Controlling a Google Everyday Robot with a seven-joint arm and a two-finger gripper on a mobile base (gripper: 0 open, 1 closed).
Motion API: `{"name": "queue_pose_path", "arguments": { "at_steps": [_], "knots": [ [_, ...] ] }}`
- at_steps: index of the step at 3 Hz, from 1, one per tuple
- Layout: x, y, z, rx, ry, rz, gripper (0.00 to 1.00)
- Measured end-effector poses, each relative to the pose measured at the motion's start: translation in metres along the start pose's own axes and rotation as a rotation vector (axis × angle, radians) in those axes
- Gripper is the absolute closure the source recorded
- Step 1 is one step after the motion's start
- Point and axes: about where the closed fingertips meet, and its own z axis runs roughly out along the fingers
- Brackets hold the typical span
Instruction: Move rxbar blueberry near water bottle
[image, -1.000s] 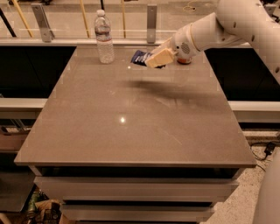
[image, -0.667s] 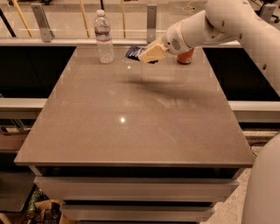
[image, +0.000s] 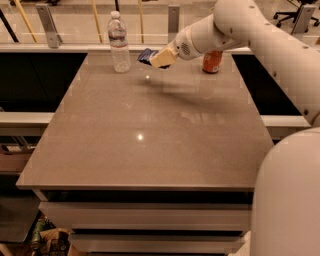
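Next, I set the rxbar blueberry, now held a little above the table, down with my gripper on the table (image: 141, 71) beside the water bottle's foot, towards the red soda can.
My gripper (image: 156, 58) is at the far middle of the table, held a little above the top. It is shut on the rxbar blueberry (image: 146, 55), a dark blue wrapper whose end sticks out to the left of the cream fingers (image: 162, 58). The water bottle (image: 119, 42) stands upright at the far left of the table, clear with a white cap and pale label. The bar's end is a short way to the right of the bottle, not touching it. My white arm reaches in from the right.
A red soda can (image: 212, 61) stands at the far right, partly behind my arm. The grey-brown table (image: 150, 145) has a glass rail with metal posts along its far edge and dark gaps on both sides.
My gripper has carried the blue bar leftward along the far edge, from beside the red can toward the water bottle. The can now shows free of the gripper.
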Motion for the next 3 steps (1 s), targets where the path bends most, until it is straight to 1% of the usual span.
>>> {"name": "queue_pose_path", "arguments": {
  "at_steps": [1,2,3],
  "knots": [
    [0.006,-0.005,0.019,0.013,0.027,0.02,1.0],
    [0.022,-0.016,0.07,0.0,0.067,0.061,1.0],
    [0.021,-0.015,0.082,-0.014,0.065,0.06,1.0]
  ]
}}
